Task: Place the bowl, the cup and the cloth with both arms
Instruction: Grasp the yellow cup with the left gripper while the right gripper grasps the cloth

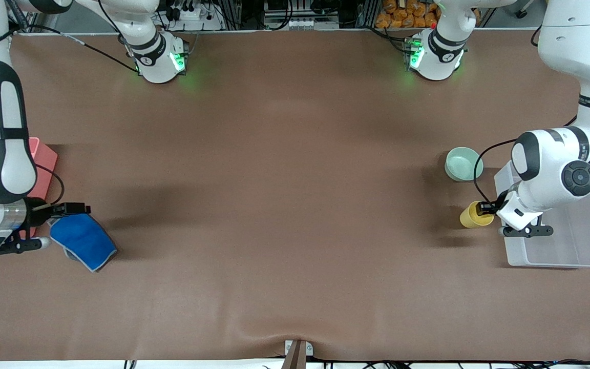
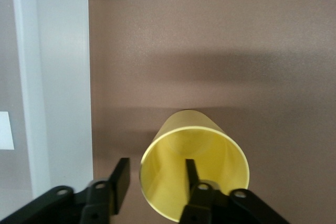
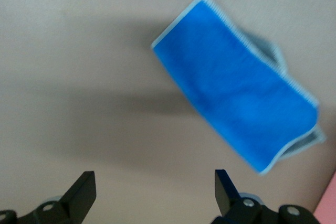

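The robot's right gripper should next move to the blue cloth's end [image 1: 63, 226] [image 3: 295, 142] nearest the pink box and close there.
The yellow cup [image 1: 473, 216] stands on the table beside the clear bin, nearer to the front camera than the mint-green bowl [image 1: 463, 163]. My left gripper [image 1: 485, 208] is at the cup's rim. In the left wrist view the left gripper [image 2: 156, 166] straddles the wall of the cup [image 2: 202, 145]: one finger is inside and the other outside, with a gap showing, so it is open. The blue cloth [image 1: 84, 241] lies flat at the right arm's end. My right gripper [image 1: 72, 210] hovers by its edge. The right gripper [image 3: 155, 179] is open over bare table, apart from the cloth [image 3: 236, 93].
A clear plastic bin [image 1: 561, 241] sits under the left arm, right next to the cup; its wall [image 2: 52, 77] shows in the left wrist view. A pink box [image 1: 44, 164] stands by the right arm, farther from the front camera than the cloth.
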You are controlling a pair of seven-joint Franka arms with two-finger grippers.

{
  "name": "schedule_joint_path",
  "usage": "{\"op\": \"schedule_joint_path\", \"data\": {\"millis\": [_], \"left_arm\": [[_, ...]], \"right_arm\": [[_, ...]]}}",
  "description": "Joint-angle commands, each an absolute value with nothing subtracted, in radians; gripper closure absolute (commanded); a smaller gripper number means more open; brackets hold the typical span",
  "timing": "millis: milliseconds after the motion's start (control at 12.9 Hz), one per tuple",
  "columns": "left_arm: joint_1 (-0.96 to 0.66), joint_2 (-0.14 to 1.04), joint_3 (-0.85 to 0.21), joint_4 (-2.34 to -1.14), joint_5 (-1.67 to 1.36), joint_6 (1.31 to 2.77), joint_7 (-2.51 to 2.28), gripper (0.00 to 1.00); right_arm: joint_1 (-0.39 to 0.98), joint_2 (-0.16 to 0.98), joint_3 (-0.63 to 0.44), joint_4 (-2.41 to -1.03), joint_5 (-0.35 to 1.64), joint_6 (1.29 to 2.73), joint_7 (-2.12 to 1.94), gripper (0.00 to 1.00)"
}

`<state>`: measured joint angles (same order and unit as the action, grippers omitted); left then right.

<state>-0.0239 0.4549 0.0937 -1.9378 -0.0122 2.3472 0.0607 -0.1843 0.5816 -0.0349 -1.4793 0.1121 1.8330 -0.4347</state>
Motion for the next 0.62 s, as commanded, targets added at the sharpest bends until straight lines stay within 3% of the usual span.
{"op": "schedule_joint_path", "data": {"millis": [0, 155, 386, 541], "left_arm": [[-0.020, 0.453, 0.094, -1.937, 0.015, 2.361, 0.077, 0.82], [-0.020, 0.451, 0.094, -1.931, 0.015, 2.359, 0.081, 1.00], [-0.020, 0.427, 0.110, -1.884, 0.015, 2.333, 0.087, 1.00], [-0.018, 0.422, 0.124, -1.757, 0.005, 2.170, 0.090, 1.00]], "right_arm": [[-0.212, 0.639, -0.025, -1.465, 0.025, 1.952, -0.613, 0.00], [-0.225, 0.672, -0.025, -1.471, -0.053, 2.125, -0.757, 0.00], [-0.267, 0.713, -0.023, -1.473, -0.054, 2.158, -0.837, 0.00], [-0.303, 0.735, -0.023, -1.486, -0.040, 2.148, -0.891, 0.00]]}}
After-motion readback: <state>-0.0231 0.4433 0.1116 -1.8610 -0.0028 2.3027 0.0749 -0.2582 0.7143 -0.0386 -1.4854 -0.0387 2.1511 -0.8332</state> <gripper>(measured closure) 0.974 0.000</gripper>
